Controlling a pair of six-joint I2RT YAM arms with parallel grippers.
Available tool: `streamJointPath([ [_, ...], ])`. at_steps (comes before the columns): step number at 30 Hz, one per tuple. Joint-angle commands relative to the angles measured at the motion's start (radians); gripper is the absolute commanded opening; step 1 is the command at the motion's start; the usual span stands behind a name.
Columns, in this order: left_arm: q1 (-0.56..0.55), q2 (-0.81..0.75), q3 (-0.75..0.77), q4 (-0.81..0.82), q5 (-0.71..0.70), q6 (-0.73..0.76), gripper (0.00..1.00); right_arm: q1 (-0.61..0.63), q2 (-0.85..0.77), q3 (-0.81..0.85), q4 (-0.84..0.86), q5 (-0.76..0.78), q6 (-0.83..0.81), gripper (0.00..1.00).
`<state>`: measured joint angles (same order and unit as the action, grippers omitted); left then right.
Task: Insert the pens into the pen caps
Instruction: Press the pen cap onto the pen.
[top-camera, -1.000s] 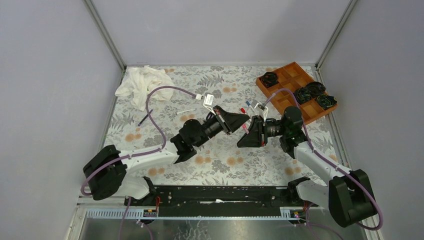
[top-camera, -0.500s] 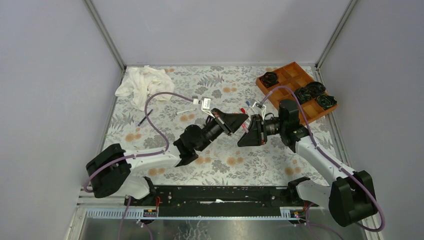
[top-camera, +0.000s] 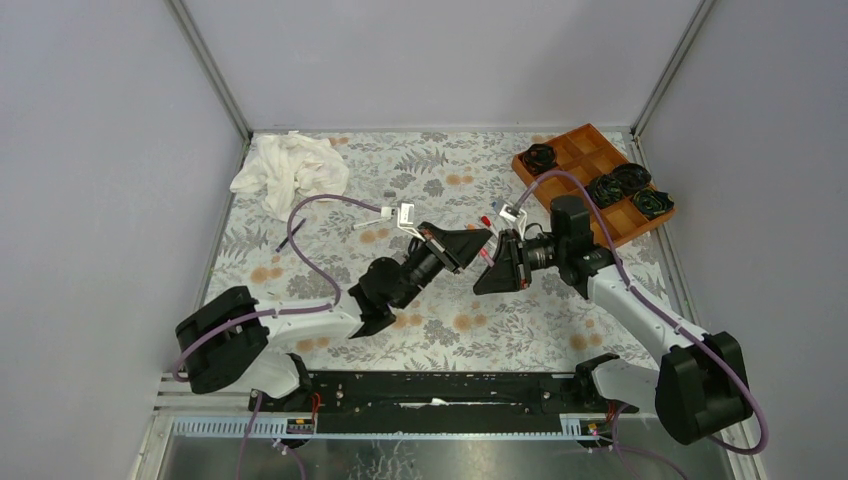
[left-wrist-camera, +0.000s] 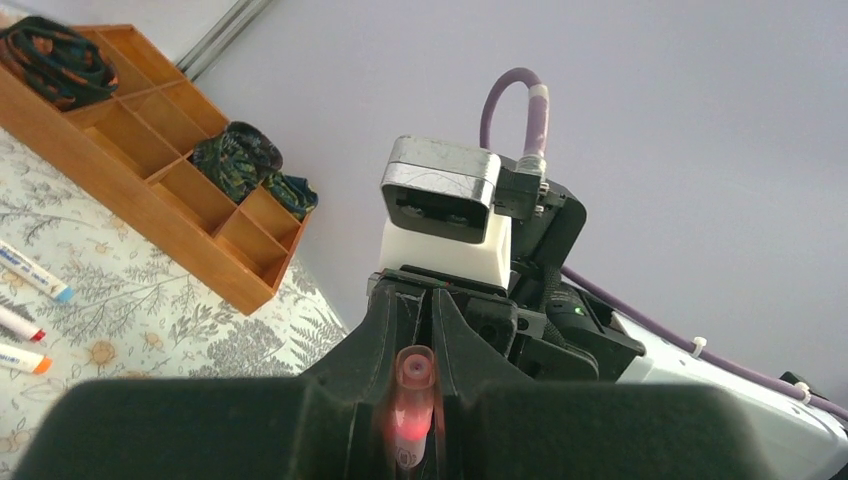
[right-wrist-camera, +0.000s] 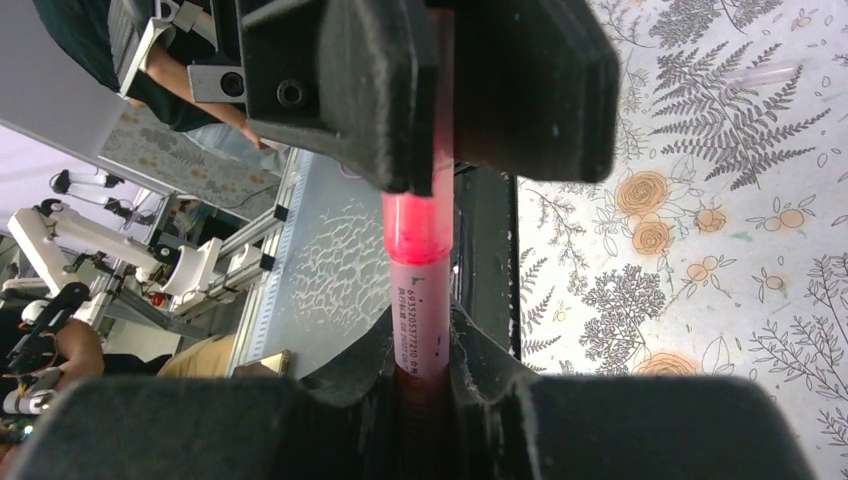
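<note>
Next, I release the pink-red pen from my right gripper on the cloth (top-camera: 521, 221) between the blue-tipped pen and the wooden tray.
A pink-red pen (top-camera: 487, 255) spans the gap between my two grippers above the middle of the table. My right gripper (right-wrist-camera: 425, 385) is shut on its white printed barrel (right-wrist-camera: 420, 320). My left gripper (left-wrist-camera: 412, 440) is shut on a translucent pink pen cap (left-wrist-camera: 414, 385) that sits over the pen's other end. The two grippers face each other almost tip to tip, the left gripper (top-camera: 472, 243) just left of the right gripper (top-camera: 494, 266). Loose pens lie on the cloth: a blue-tipped pen (left-wrist-camera: 35, 272), a red-tipped pen (left-wrist-camera: 20, 325), an orange-tipped pen (left-wrist-camera: 20, 358), a white pen (top-camera: 372, 223) and a dark pen (top-camera: 291, 235).
A wooden compartment tray (top-camera: 585, 150) holding black rosette-shaped objects (top-camera: 630, 185) stands at the back right. A crumpled white cloth (top-camera: 290, 165) lies at the back left. Grey walls close in the flowered table (top-camera: 440, 320) on three sides.
Both grippers have barely moved, still joined by the pen. The left jaws are still shut on the cap.
</note>
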<state>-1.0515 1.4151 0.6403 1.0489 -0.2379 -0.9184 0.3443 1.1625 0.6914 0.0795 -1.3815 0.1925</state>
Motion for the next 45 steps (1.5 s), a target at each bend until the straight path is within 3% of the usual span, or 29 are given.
streamJointPath([
  [1, -0.143, 0.078, -0.010, 0.000, 0.296, 0.007, 0.00, -0.004, 0.024, 0.040, 0.340, 0.119, 0.142, 0.00],
  [6, -0.147, 0.116, -0.017, 0.047, 0.446, 0.054, 0.00, -0.002, 0.036, -0.056, 0.759, 0.051, 0.423, 0.00],
  [8, -0.147, 0.121, -0.013, 0.026, 0.485, 0.066, 0.00, -0.002, 0.040, -0.061, 0.804, 0.058, 0.454, 0.00],
  [11, -0.152, 0.138, -0.009, 0.009, 0.514, 0.066, 0.00, -0.007, 0.042, -0.047, 0.732, 0.109, 0.404, 0.00],
  [16, -0.150, 0.087, -0.047, -0.044, 0.456, 0.053, 0.00, -0.021, 0.025, 0.017, 0.382, 0.167, 0.164, 0.00],
  [19, -0.150, 0.028, -0.035, -0.217, 0.350, 0.066, 0.00, -0.044, 0.024, 0.053, 0.272, 0.238, 0.088, 0.00],
  [21, -0.150, 0.006, -0.015, -0.355, 0.236, 0.037, 0.00, -0.046, 0.020, 0.105, 0.089, 0.363, -0.046, 0.00],
  [23, -0.150, 0.004, 0.021, -0.472, 0.148, -0.004, 0.00, -0.046, 0.012, 0.119, 0.012, 0.457, -0.100, 0.00],
  [26, -0.151, 0.045, 0.081, -0.509, 0.155, -0.006, 0.00, -0.047, 0.003, 0.097, 0.028, 0.447, -0.097, 0.00],
  [31, -0.154, 0.097, 0.113, -0.365, 0.287, 0.072, 0.00, -0.044, 0.005, 0.037, 0.212, 0.222, 0.006, 0.00],
  [36, -0.152, 0.076, 0.153, -0.400, 0.270, 0.117, 0.01, -0.041, -0.008, 0.005, 0.242, 0.139, 0.005, 0.00],
  [45, -0.133, 0.022, 0.168, -0.403, 0.218, 0.105, 0.22, -0.032, -0.009, -0.004, 0.240, 0.087, -0.007, 0.00],
])
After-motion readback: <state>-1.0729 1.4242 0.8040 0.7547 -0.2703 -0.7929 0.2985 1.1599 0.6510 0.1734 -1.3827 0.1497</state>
